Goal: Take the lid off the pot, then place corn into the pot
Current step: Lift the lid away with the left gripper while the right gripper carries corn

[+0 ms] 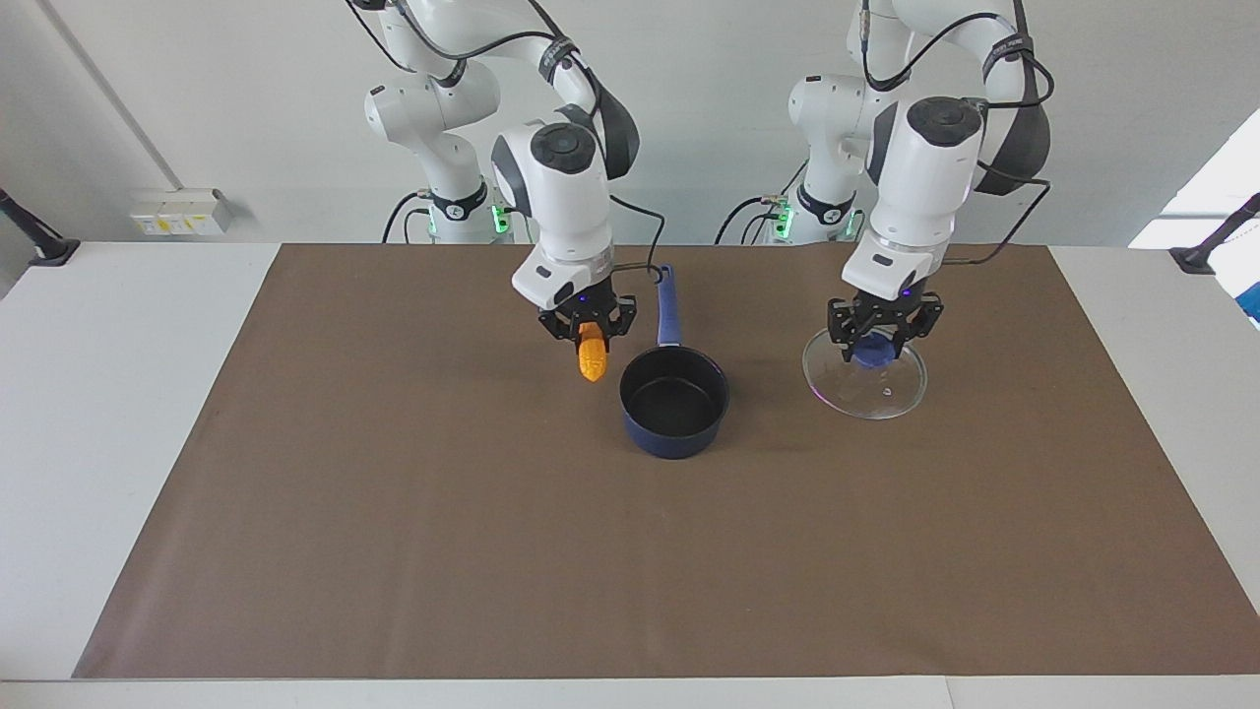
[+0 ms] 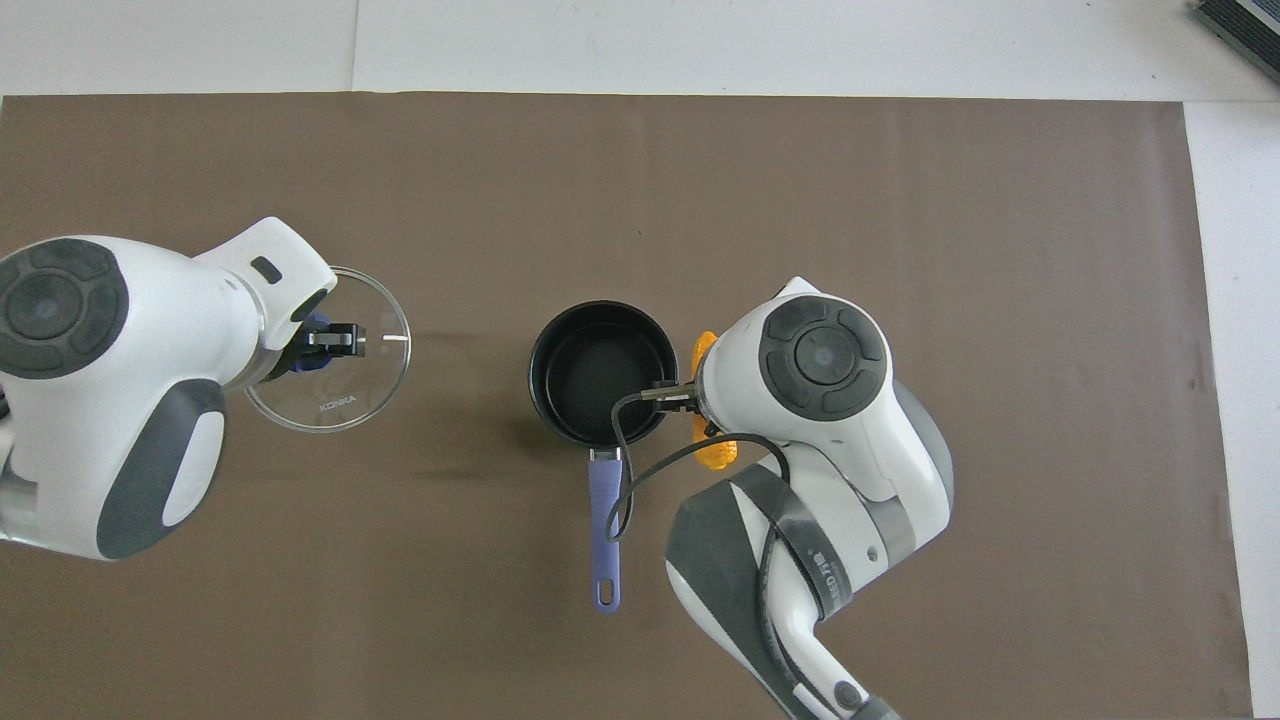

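The robot's left gripper will put the clear glass lid down on the brown mat (image 2: 263, 373) under its white wrist, away from the pot.
The dark blue pot (image 1: 677, 441) (image 2: 590, 372) stands uncovered mid-mat, its handle (image 1: 669, 307) (image 2: 604, 530) pointing toward the robots. My right gripper (image 1: 591, 339) is shut on the orange corn (image 1: 592, 365) (image 2: 704, 348). The cob is held level just beside the pot's rim, toward the right arm's end. In the overhead view the right wrist hides that gripper. My left gripper (image 1: 875, 347) (image 2: 322, 340) is shut on the blue knob of the clear glass lid (image 1: 888, 390) (image 2: 345, 402). The lid is high over the mat toward the left arm's end, well apart from the pot.
A brown mat (image 1: 492, 551) covers most of the white table (image 1: 118, 394). A cable loops from the right wrist over the pot's handle in the overhead view.
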Available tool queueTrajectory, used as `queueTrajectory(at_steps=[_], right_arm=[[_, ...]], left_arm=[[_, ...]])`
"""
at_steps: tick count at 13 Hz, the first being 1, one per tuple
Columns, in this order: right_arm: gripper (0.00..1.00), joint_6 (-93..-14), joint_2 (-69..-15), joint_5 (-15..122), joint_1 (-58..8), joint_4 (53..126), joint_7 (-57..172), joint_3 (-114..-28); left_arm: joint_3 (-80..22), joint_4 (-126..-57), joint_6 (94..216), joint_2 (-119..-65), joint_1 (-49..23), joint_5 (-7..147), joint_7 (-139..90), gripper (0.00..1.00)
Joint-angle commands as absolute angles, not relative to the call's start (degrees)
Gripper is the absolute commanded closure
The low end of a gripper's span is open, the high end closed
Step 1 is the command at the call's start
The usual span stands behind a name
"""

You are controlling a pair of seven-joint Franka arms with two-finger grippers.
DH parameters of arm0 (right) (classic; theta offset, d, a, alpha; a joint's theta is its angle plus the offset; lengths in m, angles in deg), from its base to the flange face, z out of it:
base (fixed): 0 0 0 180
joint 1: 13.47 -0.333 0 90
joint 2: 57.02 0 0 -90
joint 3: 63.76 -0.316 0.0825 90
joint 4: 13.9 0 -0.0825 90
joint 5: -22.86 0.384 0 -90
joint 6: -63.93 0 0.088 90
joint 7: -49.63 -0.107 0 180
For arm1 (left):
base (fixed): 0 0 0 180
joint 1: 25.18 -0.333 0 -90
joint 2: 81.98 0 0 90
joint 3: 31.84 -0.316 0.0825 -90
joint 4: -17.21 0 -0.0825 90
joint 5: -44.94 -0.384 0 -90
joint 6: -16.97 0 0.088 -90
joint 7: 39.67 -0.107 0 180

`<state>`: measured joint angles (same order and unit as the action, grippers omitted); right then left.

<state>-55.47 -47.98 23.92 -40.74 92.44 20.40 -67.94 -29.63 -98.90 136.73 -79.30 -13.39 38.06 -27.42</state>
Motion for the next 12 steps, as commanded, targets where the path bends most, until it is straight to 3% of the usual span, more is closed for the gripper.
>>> queueTrajectory(at_steps=[1,4,12], right_arm=[[1.0,-54.99,-43.94,26.45,-42.81,85.79,17.3,-68.33],[1.0,-54.81,-38.41,26.73,-46.51,78.67,14.75,-68.42],[1.0,-59.02,-31.63,25.68,-46.78,78.3,14.3,-68.33]], left_arm=[[-28.94,-105.12,139.92,-74.69,-19.53,38.0,-37.0,0.86],[-28.94,-108.47,145.29,-75.03,-24.46,41.24,-45.52,0.86],[-28.94,-107.86,153.47,-85.48,-29.31,44.59,-56.11,0.9]])
